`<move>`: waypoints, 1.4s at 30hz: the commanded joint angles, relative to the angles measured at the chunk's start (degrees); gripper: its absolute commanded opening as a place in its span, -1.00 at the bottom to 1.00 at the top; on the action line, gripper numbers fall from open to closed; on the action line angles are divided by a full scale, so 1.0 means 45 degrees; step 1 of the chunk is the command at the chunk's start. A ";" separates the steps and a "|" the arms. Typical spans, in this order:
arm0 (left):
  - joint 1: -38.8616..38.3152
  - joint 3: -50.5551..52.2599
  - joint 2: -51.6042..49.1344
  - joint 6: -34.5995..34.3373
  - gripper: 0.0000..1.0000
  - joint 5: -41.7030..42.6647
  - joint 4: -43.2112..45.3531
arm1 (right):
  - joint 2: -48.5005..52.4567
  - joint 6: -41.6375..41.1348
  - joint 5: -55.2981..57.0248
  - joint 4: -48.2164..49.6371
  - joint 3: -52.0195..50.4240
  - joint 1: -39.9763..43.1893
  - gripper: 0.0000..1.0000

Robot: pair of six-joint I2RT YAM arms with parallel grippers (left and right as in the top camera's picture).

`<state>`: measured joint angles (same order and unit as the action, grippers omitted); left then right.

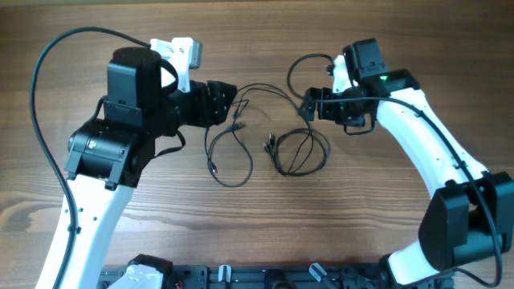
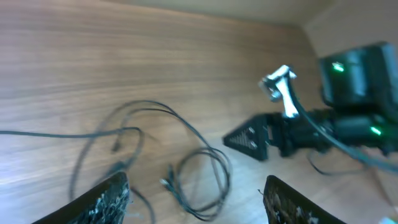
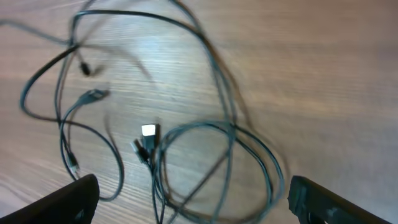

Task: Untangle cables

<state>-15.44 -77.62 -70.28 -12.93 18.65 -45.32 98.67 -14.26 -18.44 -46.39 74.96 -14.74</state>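
The robot's right gripper should next move to the looser loop and close on the cable's side (image 1: 246, 151) (image 3: 114, 149) facing the coiled bundle, just below the plug.
Thin black cables (image 1: 265, 136) lie tangled mid-table: a coiled bundle (image 1: 299, 154) at the right, a looser loop (image 1: 229, 156) at the left, and one strand arching between them. My left gripper (image 1: 225, 103) is open and empty, just left of the tangle's top. My right gripper (image 1: 309, 107) is open and empty, above the coil's upper right. The left wrist view shows the coil (image 2: 202, 177) between the open fingers (image 2: 196, 202) and the right gripper (image 2: 261, 140) beyond. The right wrist view shows the coil (image 3: 211, 168) with its plug ends (image 3: 146, 140) between the open fingers (image 3: 193, 199).
The table is brown wood (image 1: 385, 217). Thicker black arm cables run by the left arm (image 1: 40, 88) and loop behind the right wrist (image 1: 301, 68). A black rail (image 1: 265, 277) runs along the front edge.
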 commanded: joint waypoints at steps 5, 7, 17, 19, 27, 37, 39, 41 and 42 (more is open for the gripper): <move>-0.0010 -0.0024 -0.0024 -0.0981 0.31 -0.4779 -0.0097 | 0.0748 0.2861 -0.0869 0.0311 0.0199 -0.2259 0.99; -0.0010 -0.0024 0.0000 -0.1345 0.29 -0.5731 -0.0379 | 0.0748 0.2929 -0.0418 0.0729 0.0199 -0.3104 0.99; 0.0267 -0.0024 0.2681 -0.3662 0.32 -0.9646 -0.0155 | 0.1914 0.0529 -0.0155 0.5571 0.0199 -0.4901 0.99; 0.0457 -0.0024 0.3541 -0.3662 0.33 -0.9641 -0.0345 | 0.2487 -0.0155 -0.0272 0.6105 0.0199 -0.4925 1.00; 0.0471 -0.0024 0.5513 -0.3905 0.33 -0.9054 -0.2254 | 0.4386 -0.2006 -0.2123 0.7834 0.0199 -0.4925 0.77; 0.0471 -0.0019 0.5008 -0.3905 0.29 -0.9015 -0.3580 | 0.4216 -0.0272 -0.3900 0.5051 0.0214 -0.4920 -0.91; 0.0471 -0.0019 0.4993 -0.3905 0.29 -0.9010 -0.3662 | 0.3779 0.0612 -0.3507 0.3512 0.0219 -0.4920 -0.91; 0.0471 -0.0019 0.4993 -0.3910 0.29 -0.9010 -0.3662 | 0.3240 0.0913 -0.2623 0.2433 0.0296 -0.4925 -0.91; 0.0471 -0.0019 0.4993 -0.3910 0.29 -0.9010 -0.3667 | 0.2885 0.1015 -0.2118 0.1860 0.0389 -0.4925 -0.91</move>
<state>-13.58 -77.62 -47.79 -29.71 -22.41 -61.73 116.86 -15.03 -34.04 -33.65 75.81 -36.84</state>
